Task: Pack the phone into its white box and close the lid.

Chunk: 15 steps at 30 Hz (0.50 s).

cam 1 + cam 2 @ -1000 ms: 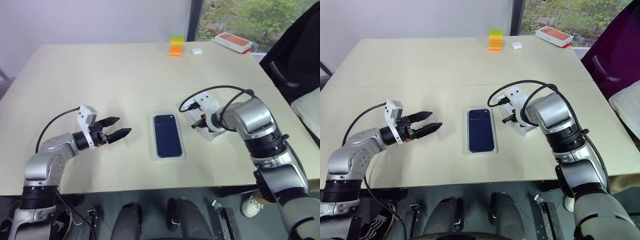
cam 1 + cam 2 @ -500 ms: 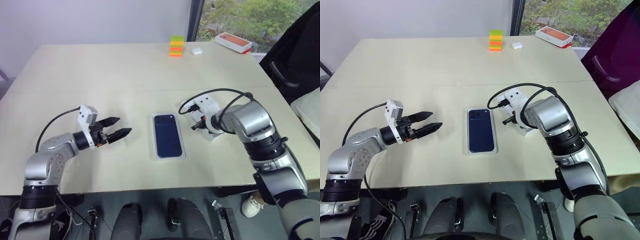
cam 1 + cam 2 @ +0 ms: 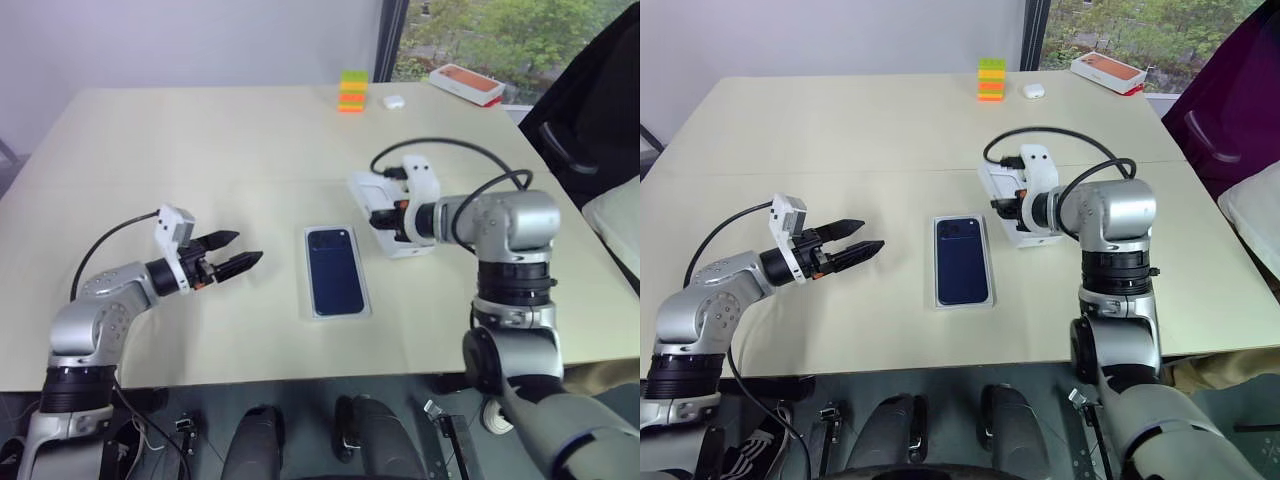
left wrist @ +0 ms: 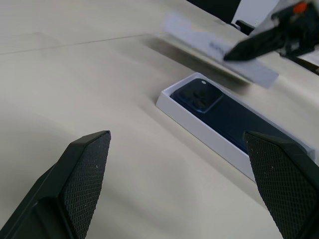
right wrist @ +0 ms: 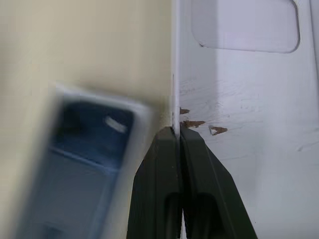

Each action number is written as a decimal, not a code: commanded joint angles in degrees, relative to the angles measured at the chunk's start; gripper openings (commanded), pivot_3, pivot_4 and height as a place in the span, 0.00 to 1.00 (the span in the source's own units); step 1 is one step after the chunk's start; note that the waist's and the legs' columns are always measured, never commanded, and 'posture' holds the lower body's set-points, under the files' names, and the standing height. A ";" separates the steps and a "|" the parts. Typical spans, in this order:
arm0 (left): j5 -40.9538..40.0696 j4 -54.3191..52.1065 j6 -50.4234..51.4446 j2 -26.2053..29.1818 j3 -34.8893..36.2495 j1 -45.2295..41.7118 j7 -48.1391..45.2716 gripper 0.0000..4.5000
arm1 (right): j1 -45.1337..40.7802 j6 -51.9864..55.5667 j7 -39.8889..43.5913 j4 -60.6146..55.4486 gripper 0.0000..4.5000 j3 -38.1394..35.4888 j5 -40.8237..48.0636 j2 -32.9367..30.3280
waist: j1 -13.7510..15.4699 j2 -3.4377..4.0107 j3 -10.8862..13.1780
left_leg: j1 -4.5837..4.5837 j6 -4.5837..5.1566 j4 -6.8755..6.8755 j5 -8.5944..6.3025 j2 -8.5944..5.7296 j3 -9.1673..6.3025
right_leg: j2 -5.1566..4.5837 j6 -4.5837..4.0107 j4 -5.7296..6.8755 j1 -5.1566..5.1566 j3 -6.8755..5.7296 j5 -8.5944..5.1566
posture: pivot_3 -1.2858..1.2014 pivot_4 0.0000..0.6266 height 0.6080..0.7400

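The white lid, now held tilted above the table, will be released on edge by my right gripper along the white box's long side (image 3: 309, 267) (image 5: 30, 184) that faces my left gripper.
The dark blue phone (image 3: 334, 270) lies camera-side up inside the white box (image 3: 338, 315) at the middle of the table. Just right of the box and slightly farther back, my right gripper (image 3: 998, 205) is shut on the left edge of the white lid (image 3: 992, 180). It holds the lid tilted above the table. In the right wrist view my fingers (image 5: 164, 159) pinch the rim of the lid (image 5: 249, 124), its plain white inside showing, with the phone (image 5: 89, 149) blurred below. My left gripper (image 3: 245, 250) hovers open and empty left of the box.
At the table's far edge stand a stack of coloured blocks (image 3: 352, 90), a small white case (image 3: 393, 101) and an orange-topped flat box (image 3: 466, 83). A dark chair (image 3: 590, 110) sits off the right side.
My right gripper has raised the lid off the table, rolled at the wrist and carried it up and a little farther back. The left arm, phone and box have not moved.
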 commanded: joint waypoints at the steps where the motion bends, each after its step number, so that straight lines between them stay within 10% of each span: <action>1: -0.99 -0.09 -0.46 0.10 1.50 -1.04 -0.18 1.00 | -3.28 -4.50 0.57 -1.46 0.01 -1.10 1.33 -0.89 | 0.01 0.02 0.02 | 0.00 0.00 0.00 0.00 -0.01 0.00 | -0.01 0.00 0.00 0.00 0.00 0.00 | 0.52 0.24 1.00; 15: -3.69 0.58 0.86 0.53 4.39 -2.51 0.70 1.00 | -10.18 4.02 -14.95 1.55 0.01 -39.72 29.81 26.69 | -0.04 0.05 0.02 | -0.06 0.00 -0.09 0.00 0.04 0.00 | -0.05 -0.02 0.05 -0.08 0.00 0.02 | 0.52 0.24 1.00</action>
